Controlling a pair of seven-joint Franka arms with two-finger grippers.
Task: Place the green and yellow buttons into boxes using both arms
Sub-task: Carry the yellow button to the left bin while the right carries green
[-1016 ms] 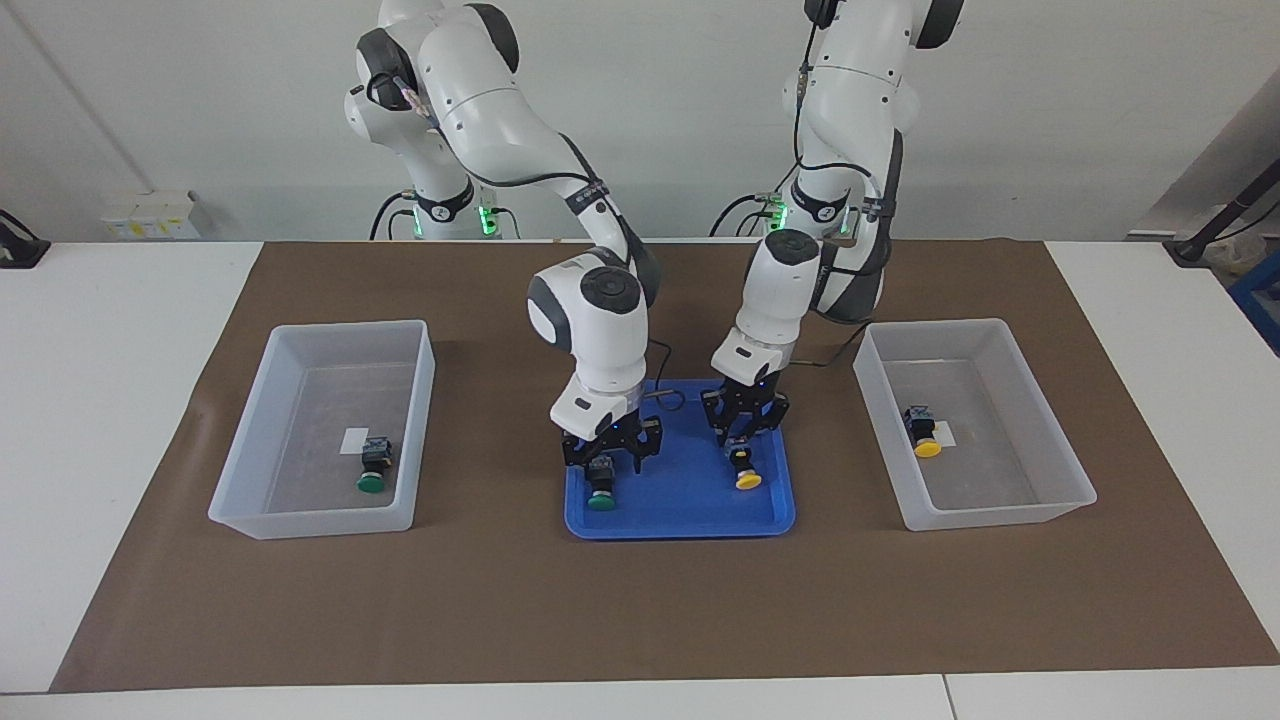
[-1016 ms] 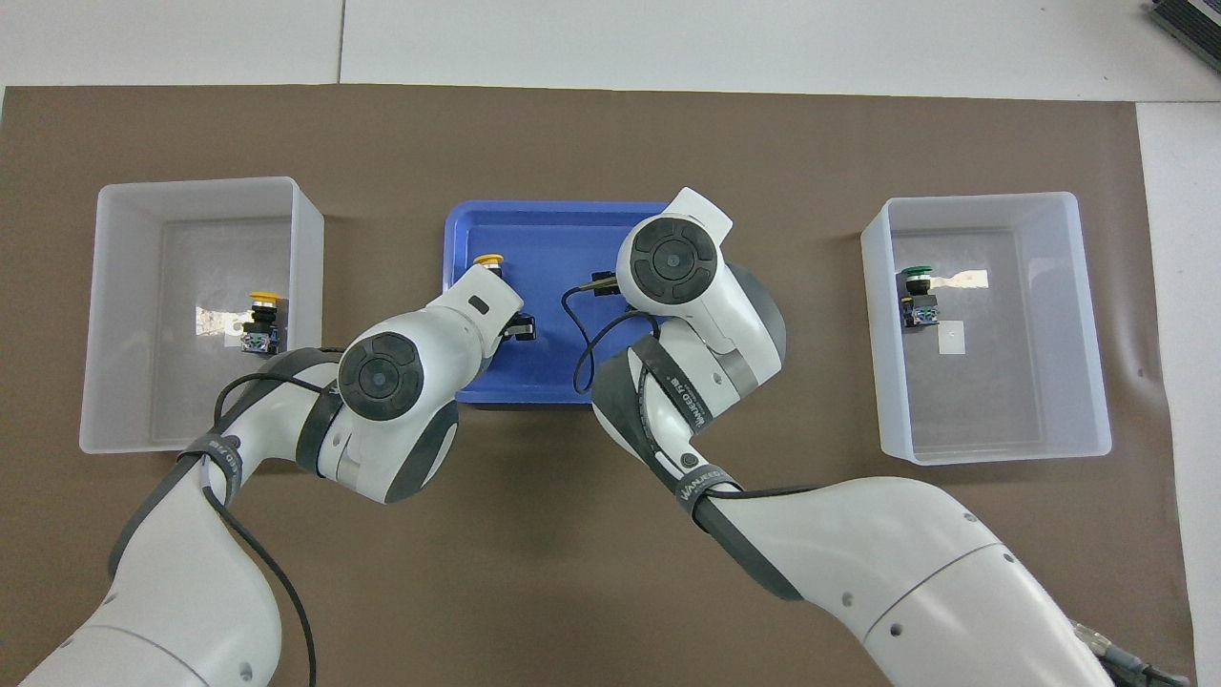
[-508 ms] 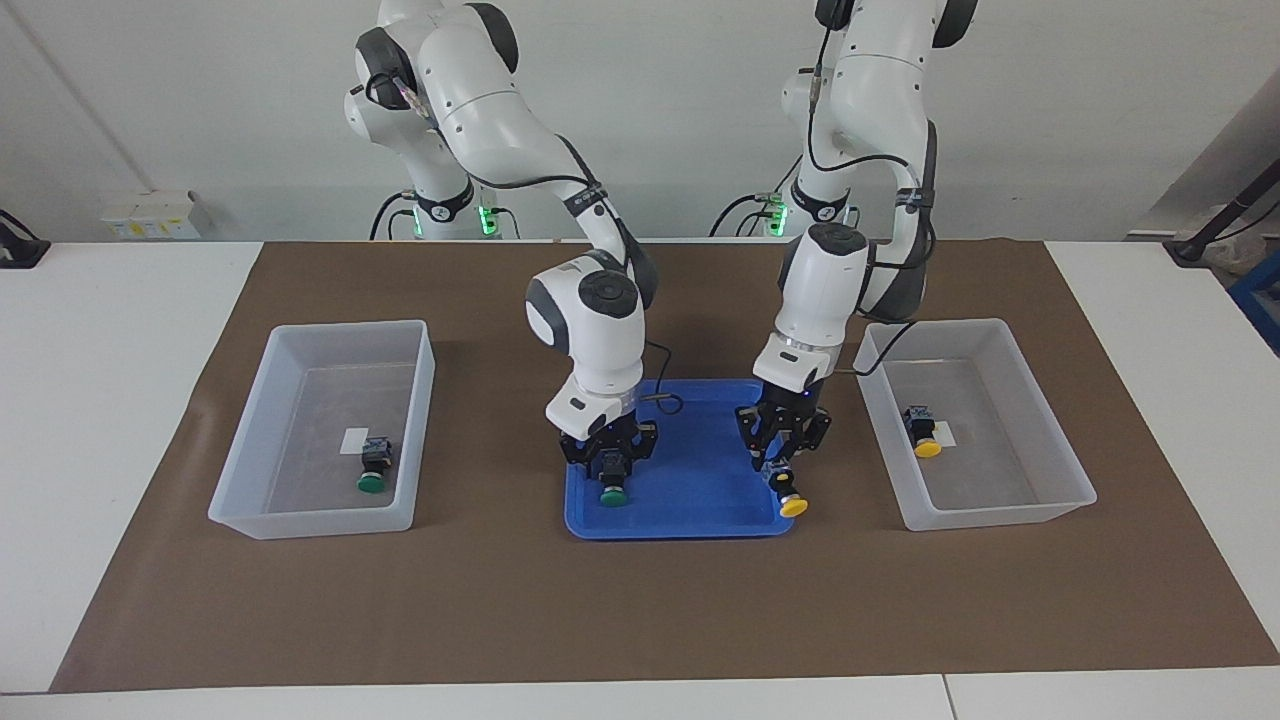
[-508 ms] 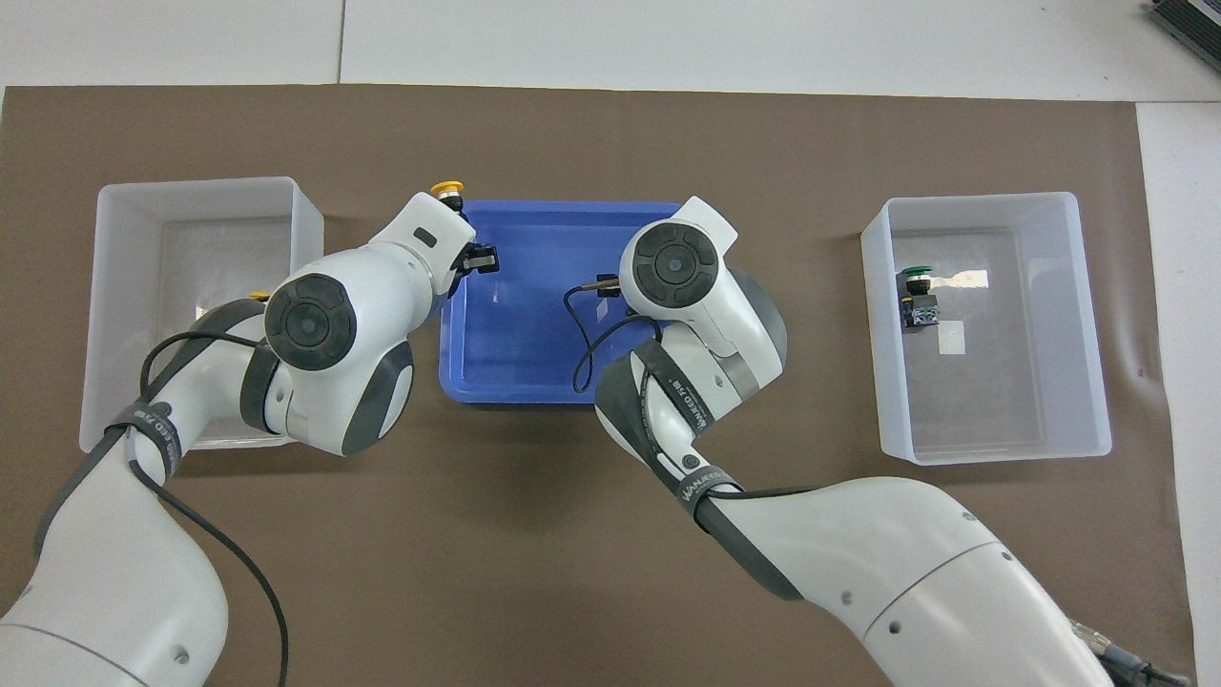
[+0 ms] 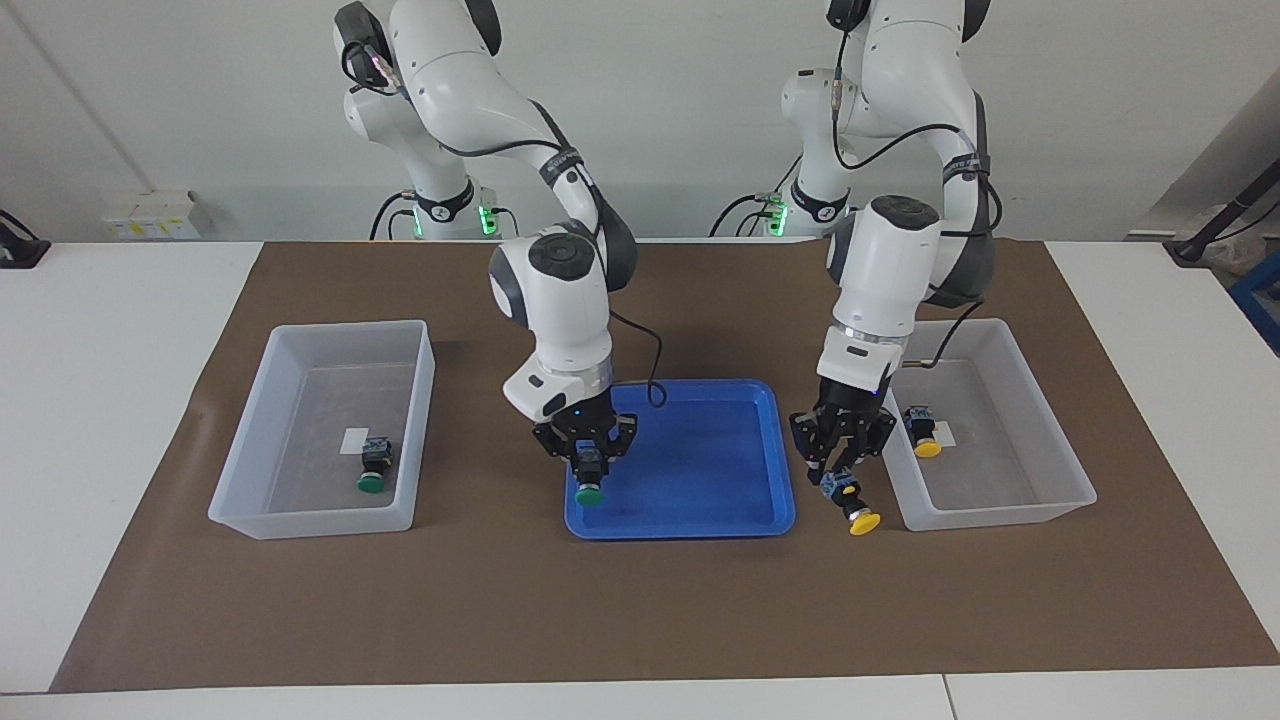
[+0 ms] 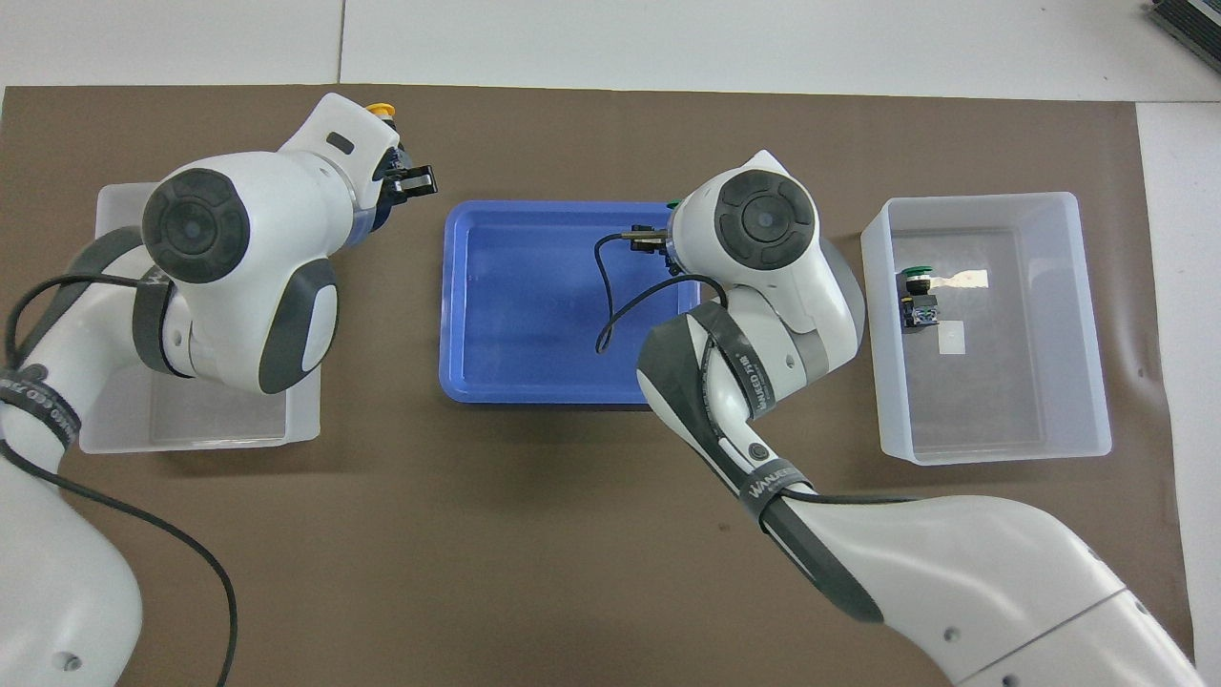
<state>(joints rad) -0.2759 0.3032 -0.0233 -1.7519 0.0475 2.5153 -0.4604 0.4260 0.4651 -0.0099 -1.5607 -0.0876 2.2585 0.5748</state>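
Observation:
The green button in my right gripper, now held above the blue tray's corner, will be let go in the box (image 6: 974,305) next to the other green button, away from the tray.
My right gripper (image 5: 588,468) is shut on a green button (image 5: 588,492), held in the air over the corner of the blue tray (image 5: 700,470) toward the right arm's end. My left gripper (image 5: 840,472) is shut on a yellow button (image 5: 858,518), held over the mat between the tray and the box (image 5: 1050,440) at the left arm's end. That box holds another yellow button (image 5: 925,445). The box (image 5: 255,420) at the right arm's end holds a green button (image 5: 373,480). In the overhead view the held yellow cap (image 6: 380,110) peeks past the left gripper (image 6: 396,172).
The blue tray (image 6: 534,296) lies in the middle of the brown mat (image 6: 572,534) with nothing else in it. In the overhead view the left arm covers most of its box (image 6: 200,429). The right arm's box (image 6: 1087,324) shows whole.
Both grippers lifted their buttons out of the tray. The left carried the yellow one off the tray toward its box. The right moved the green one toward the tray's edge at its end.

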